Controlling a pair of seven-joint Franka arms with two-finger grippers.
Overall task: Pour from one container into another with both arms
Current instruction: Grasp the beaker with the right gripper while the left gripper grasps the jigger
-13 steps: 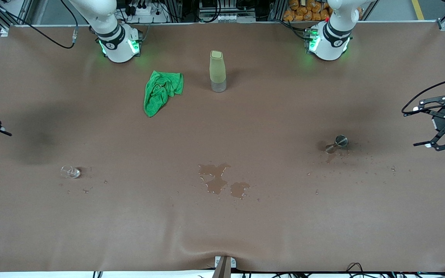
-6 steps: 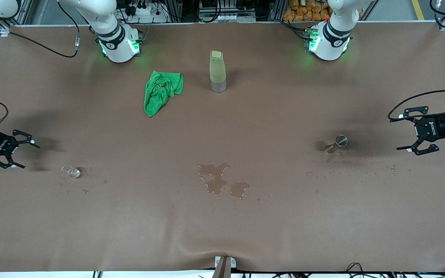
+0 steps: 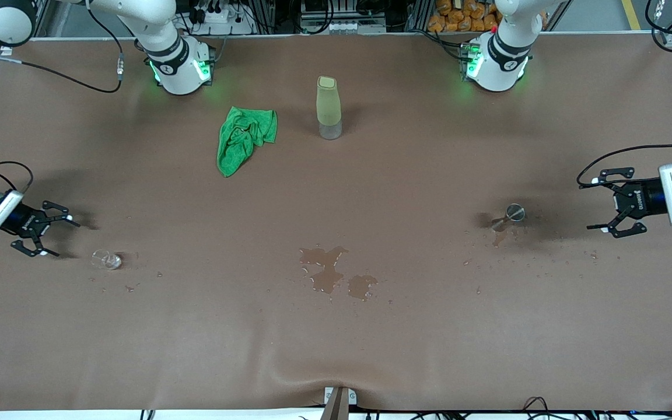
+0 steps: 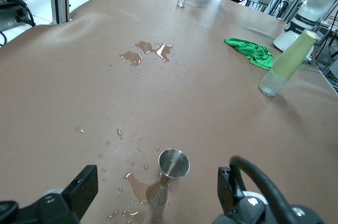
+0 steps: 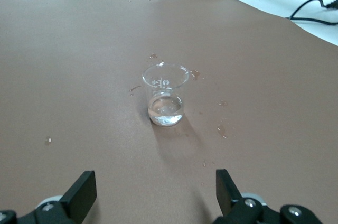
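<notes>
The sides of the clear glass beaker [image 3: 107,260] [image 5: 166,101], below its rim, will be held by my right gripper as it closes with its fingers at either side.
A small steel jigger [image 3: 511,216] [image 4: 171,168] stands in a wet patch toward the left arm's end of the table. My left gripper [image 3: 597,204] [image 4: 156,192] hangs well above the table beside it, open, with the jigger in line with the gap but apart from the fingers. A small clear glass beaker [image 3: 106,259] [image 5: 165,94] holding a little clear liquid stands toward the right arm's end. My right gripper [image 3: 63,238] [image 5: 153,192] is low over the table beside the beaker, open and empty, a short way off it.
A tall bottle with a yellow-green sleeve [image 3: 328,108] [image 4: 288,60] and a crumpled green cloth [image 3: 245,137] [image 4: 251,52] sit near the arms' bases. A brown spill [image 3: 330,274] [image 4: 145,52] wets the table's middle, with droplets round both containers.
Both grippers have come in from the table's ends, the left toward the jigger and the right toward the beaker. Both stayed open. Nothing on the table moved.
</notes>
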